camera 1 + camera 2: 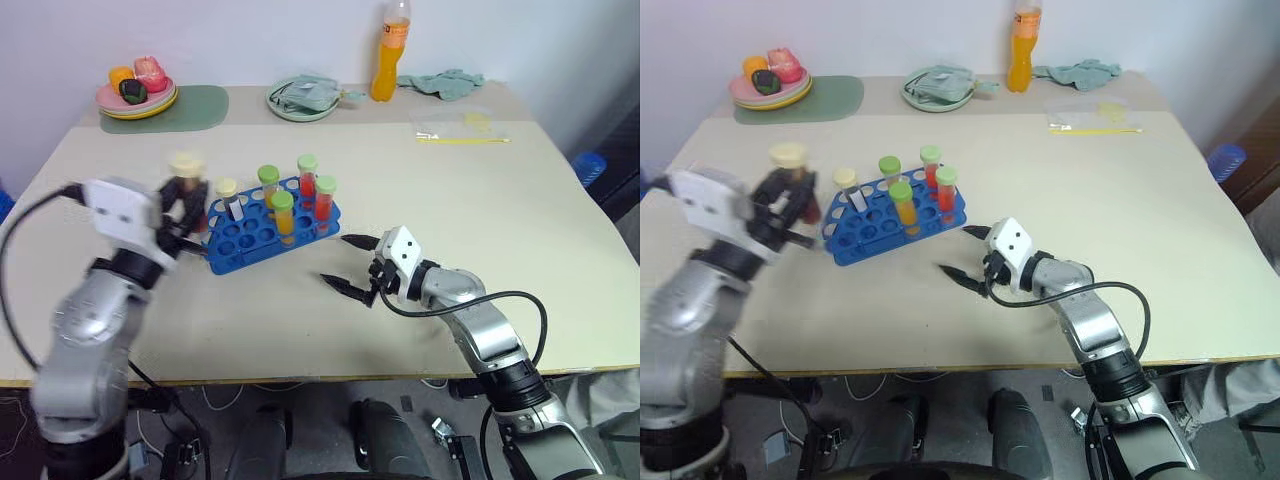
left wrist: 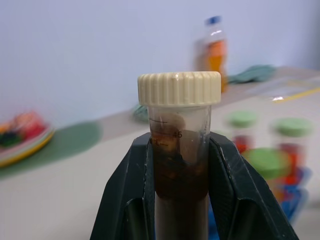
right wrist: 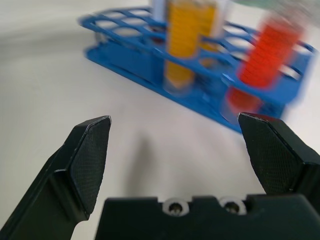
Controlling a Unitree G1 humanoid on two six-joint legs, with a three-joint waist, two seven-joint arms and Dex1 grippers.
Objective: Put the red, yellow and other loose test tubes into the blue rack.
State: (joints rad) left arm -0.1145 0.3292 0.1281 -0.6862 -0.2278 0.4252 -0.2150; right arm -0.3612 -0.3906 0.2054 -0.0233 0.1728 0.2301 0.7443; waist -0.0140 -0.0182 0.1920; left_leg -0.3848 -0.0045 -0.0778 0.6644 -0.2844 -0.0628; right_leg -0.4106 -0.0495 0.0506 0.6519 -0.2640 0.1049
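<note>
My left gripper needs to let go of the dark maroon tube in the blue rack's front-row hole [image 1: 246, 243], before the standing cream-capped tube.
My left gripper [image 1: 183, 218] is shut on a dark maroon tube with a cream cap [image 1: 187, 187], held upright just left of the blue rack [image 1: 235, 243]. The left wrist view shows this tube [image 2: 179, 165] clamped between the two black fingers [image 2: 131, 190]. Standing in the rack are a yellow-orange tube with a green cap [image 1: 284, 218], two red tubes with green caps [image 1: 307, 184], another green-capped tube [image 1: 268, 184] and a cream-capped tube [image 1: 229, 200]. My right gripper [image 1: 346, 262] is open and empty low over the table, right of the rack, pointing at it.
At the back of the table are a plate of toy food [image 1: 137, 97] on a green mat [image 1: 195, 108], a green dish with a cloth [image 1: 303, 98], an orange bottle [image 1: 390, 50], a teal cloth [image 1: 445, 83] and a clear bag [image 1: 460, 128].
</note>
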